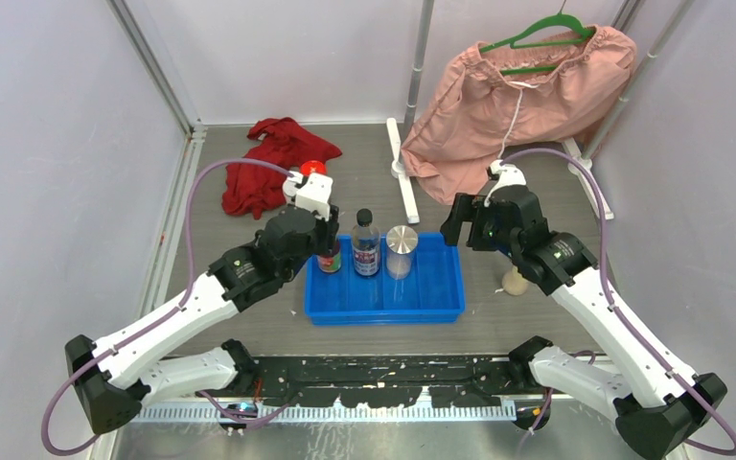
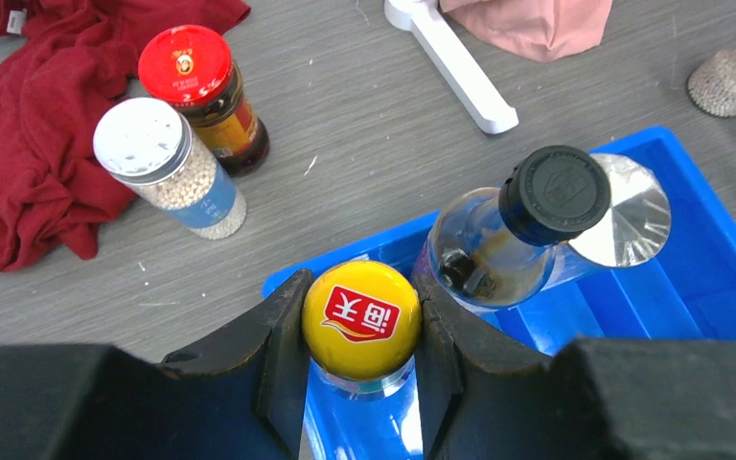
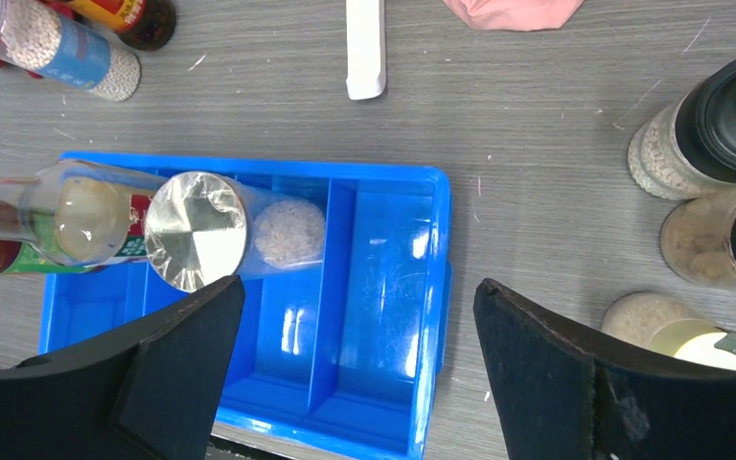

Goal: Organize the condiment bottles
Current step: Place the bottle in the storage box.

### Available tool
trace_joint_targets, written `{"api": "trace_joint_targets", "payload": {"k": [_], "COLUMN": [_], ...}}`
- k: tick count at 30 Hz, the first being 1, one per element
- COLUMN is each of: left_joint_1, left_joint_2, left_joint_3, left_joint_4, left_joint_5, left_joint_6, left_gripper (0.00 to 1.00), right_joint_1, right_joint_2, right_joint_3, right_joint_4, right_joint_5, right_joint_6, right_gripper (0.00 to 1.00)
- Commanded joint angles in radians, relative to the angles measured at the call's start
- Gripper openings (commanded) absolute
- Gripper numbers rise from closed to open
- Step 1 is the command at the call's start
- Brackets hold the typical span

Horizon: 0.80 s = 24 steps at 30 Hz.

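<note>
Next, I will lower the yellow-capped bottle, still held up off the tray's bottom, and let go of it with my left gripper in the blue tray's compartment (image 1: 334,266) (image 2: 366,362) beside the clear black-capped bottle.
My left gripper (image 2: 361,289) is shut on the yellow cap (image 2: 361,319) of a small bottle (image 1: 330,259) held up over the left compartment of the blue tray (image 1: 383,316). Beside it in the tray stand a clear black-capped bottle (image 2: 556,195) and a silver-capped jar (image 2: 632,213). A red-capped dark jar (image 2: 192,72) and a jar of white grains (image 2: 153,153) stand on the table behind the tray. My right gripper (image 3: 359,316) is open and empty above the tray's right compartment. Three more jars (image 3: 719,125) stand to the tray's right.
A red cloth (image 1: 273,158) lies at the back left. A pink garment (image 1: 522,101) hangs on a green hanger from a white stand (image 1: 402,177) at the back right. Walls close in the table on both sides.
</note>
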Motion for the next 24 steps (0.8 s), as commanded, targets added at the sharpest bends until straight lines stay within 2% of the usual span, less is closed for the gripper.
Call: {"api": "trace_joint_targets", "payload": {"k": [1,24], "left_joint_1": [-0.015,-0.017], "left_joint_2": [-0.018,0.02], "left_joint_3": [0.013,-0.105], "left_joint_4": [0.228,0.445], "left_joint_5": [-0.058,-0.13], "left_joint_6": [0.009,0.086], "left_gripper": [0.35,0.35], "right_joint_1": [-0.003,-0.002], "right_joint_2": [0.0,0.013], "right_joint_3": [-0.008,-0.046], "right_joint_4": [0.022,0.062], "right_joint_5": [-0.014,-0.026], "right_joint_6": [-0.014,-0.032], "right_gripper": [0.96,0.96]}}
